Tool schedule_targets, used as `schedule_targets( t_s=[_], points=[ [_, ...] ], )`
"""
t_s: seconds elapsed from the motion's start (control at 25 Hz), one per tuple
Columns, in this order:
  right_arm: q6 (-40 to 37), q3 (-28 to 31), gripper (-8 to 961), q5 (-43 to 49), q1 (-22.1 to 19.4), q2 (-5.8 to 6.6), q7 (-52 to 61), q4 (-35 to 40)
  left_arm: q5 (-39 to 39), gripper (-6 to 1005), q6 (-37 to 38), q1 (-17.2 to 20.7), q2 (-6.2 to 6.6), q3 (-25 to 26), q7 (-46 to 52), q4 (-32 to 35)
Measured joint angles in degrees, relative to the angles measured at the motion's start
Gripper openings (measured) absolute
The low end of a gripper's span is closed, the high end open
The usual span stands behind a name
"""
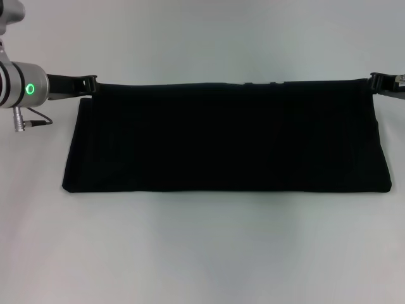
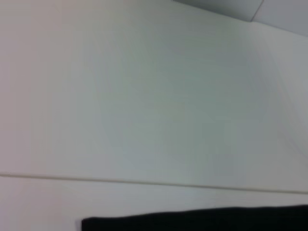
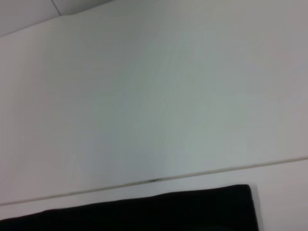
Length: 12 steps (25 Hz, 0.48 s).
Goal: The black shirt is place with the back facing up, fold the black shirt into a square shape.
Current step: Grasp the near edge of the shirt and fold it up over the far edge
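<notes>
Next, my left gripper lets go of the black shirt's held corner on the bottom layer's far corner (image 1: 83, 97), just below the gripper. The shirt still lies on the white table.
The black shirt (image 1: 228, 136) lies on the white table as a long, wide band, folded over, with its near edge towards me. Its far edge runs straight and taut between my two grippers. My left gripper (image 1: 90, 84) is at the shirt's far left corner and is shut on it. My right gripper (image 1: 374, 80) is at the far right corner and is shut on it. In the left wrist view a strip of the shirt (image 2: 192, 220) shows at the picture's lower edge. The right wrist view also shows a strip of the shirt (image 3: 144, 211). Neither wrist view shows fingers.
The white table (image 1: 202, 253) spreads bare in front of the shirt and behind it. My left arm's silver wrist with a green light (image 1: 28, 87) sits at the far left. A thin seam line (image 2: 144, 182) crosses the surface beyond the shirt.
</notes>
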State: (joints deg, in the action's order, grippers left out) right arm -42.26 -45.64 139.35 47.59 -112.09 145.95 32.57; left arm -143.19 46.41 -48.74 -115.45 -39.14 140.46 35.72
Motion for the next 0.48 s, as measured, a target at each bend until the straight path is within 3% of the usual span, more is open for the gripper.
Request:
schedule_targets(
  t_s=[0.48],
  points=[
    [3.57, -0.32, 52, 1.18, 2.08, -0.67, 0.33, -0.53, 0.83, 0, 0.10, -1.15, -0.19, -0.61, 4.82, 1.15]
  ],
)
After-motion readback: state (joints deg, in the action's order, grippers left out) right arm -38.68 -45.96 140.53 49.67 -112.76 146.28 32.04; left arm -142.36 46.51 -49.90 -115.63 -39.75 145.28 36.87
